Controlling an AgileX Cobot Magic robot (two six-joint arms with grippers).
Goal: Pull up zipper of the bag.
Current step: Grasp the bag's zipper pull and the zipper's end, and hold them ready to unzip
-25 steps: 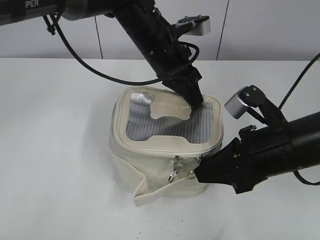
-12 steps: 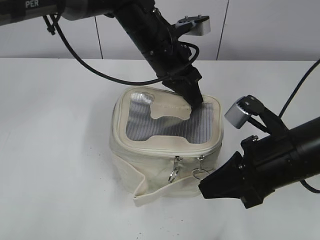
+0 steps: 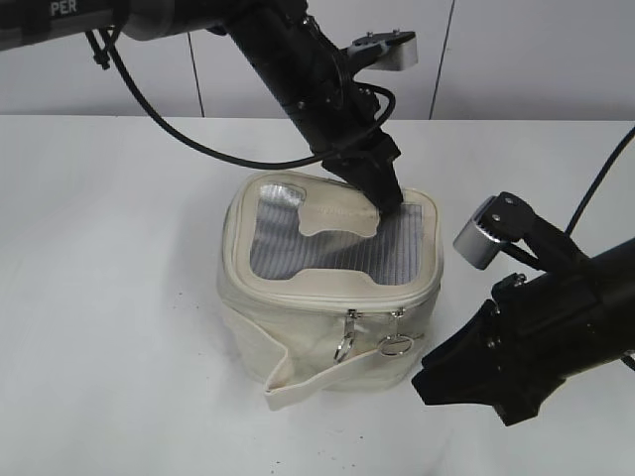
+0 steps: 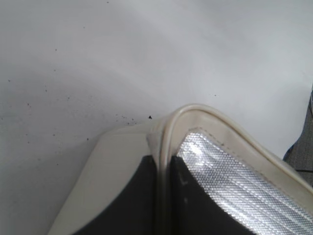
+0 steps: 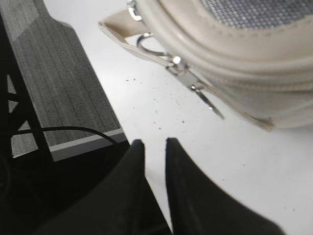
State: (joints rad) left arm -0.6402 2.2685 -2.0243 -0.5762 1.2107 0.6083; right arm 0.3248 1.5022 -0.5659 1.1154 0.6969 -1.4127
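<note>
The nearer ring pull hangs beyond the empty fingers of my right gripper, and the sliders sit apart. Next, I take that ring pull (image 3: 396, 345) and pull the sliders together.
The cream bag (image 3: 298, 302) stands on the white table, its grey mesh top (image 3: 298, 243) facing up. The zipper track (image 3: 327, 296) runs round the lid rim. Two silver sliders (image 3: 349, 317) (image 3: 399, 315) sit side by side at the front, and their ring pulls (image 3: 395, 346) hang down. My left gripper (image 3: 389, 198) is shut on the lid rim at the back right corner; its wrist view shows the rim (image 4: 164, 142) between the fingers (image 4: 165, 169). My right gripper (image 3: 422, 382) hovers low, right of the front, slightly open and empty (image 5: 151, 142). The sliders (image 5: 177, 61) lie beyond its tips.
The loose cream strap (image 3: 298, 382) hangs down the bag's front to the table. In the right wrist view the table edge and grey floor (image 5: 63, 73) with a black cable (image 5: 73, 129) lie to the left. A grey wall stands behind the table.
My right gripper has drawn back from the right ring pull, down and to the right. The ring now hangs free. The left gripper and the bag have not moved.
</note>
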